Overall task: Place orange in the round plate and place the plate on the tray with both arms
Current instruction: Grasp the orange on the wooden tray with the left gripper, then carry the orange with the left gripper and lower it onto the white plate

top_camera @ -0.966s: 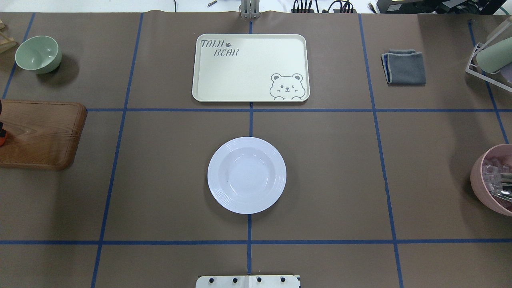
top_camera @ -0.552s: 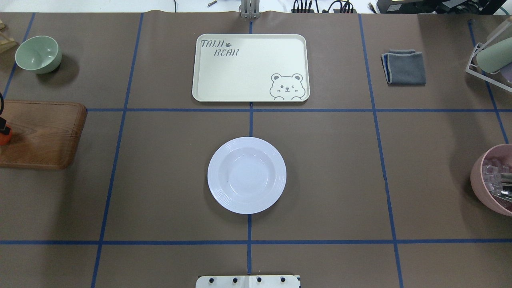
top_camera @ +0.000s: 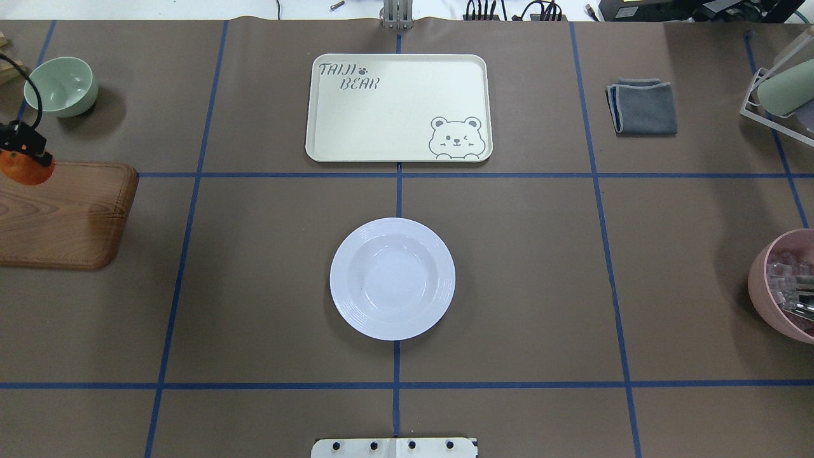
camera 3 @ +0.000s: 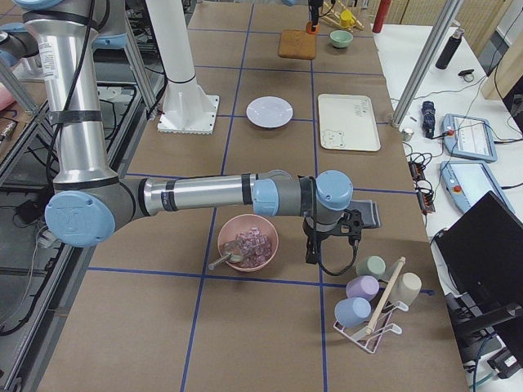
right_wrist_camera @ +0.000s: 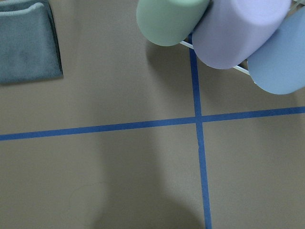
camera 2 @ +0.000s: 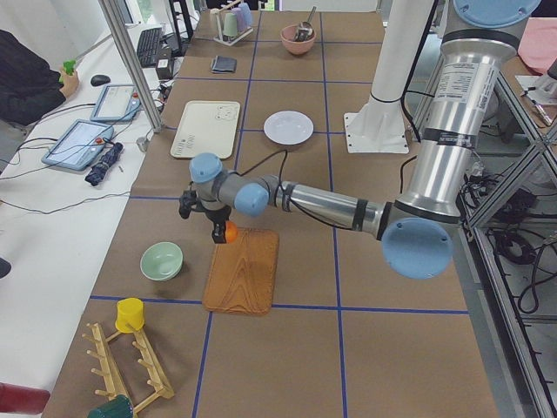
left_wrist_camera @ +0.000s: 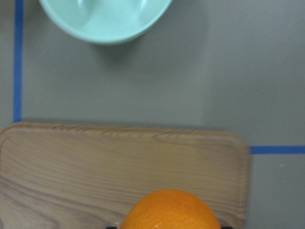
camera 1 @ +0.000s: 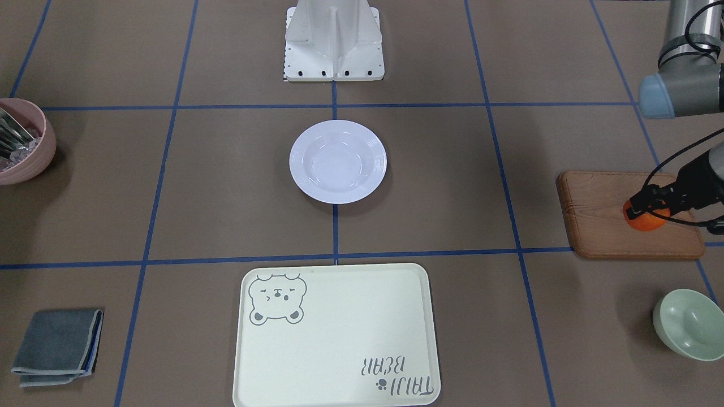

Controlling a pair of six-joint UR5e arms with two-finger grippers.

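My left gripper releases the orange next on the empty round plate's flat middle [camera 1: 340,165].
The orange [camera 1: 646,219] hangs just above the wooden board [camera 1: 599,226], with my left gripper [camera 1: 643,210] shut on it from above. In the overhead view the orange [top_camera: 24,170] sits over the board's far edge at the table's left side. In the left wrist view it [left_wrist_camera: 169,211] fills the bottom edge. The round plate [top_camera: 392,278] lies empty at the table's middle. Beyond it, the tray [top_camera: 397,108] is bare. My right gripper [camera 3: 314,249] only shows in the exterior right view, high above the table between the pink bowl and the cup rack; it is open.
A pale-green bowl [top_camera: 62,86] stands beyond the board [top_camera: 63,213] at far left. At far right are a folded grey cloth [top_camera: 642,106], a rack of cups [top_camera: 785,89] and a pink bowl [top_camera: 785,286] with clear pieces and cutlery. The robot base [top_camera: 394,447] is at the near edge.
My left gripper has risen off the board with the orange in it, coming further into the overhead view and towards the board's far edge. Plate and tray have not moved.
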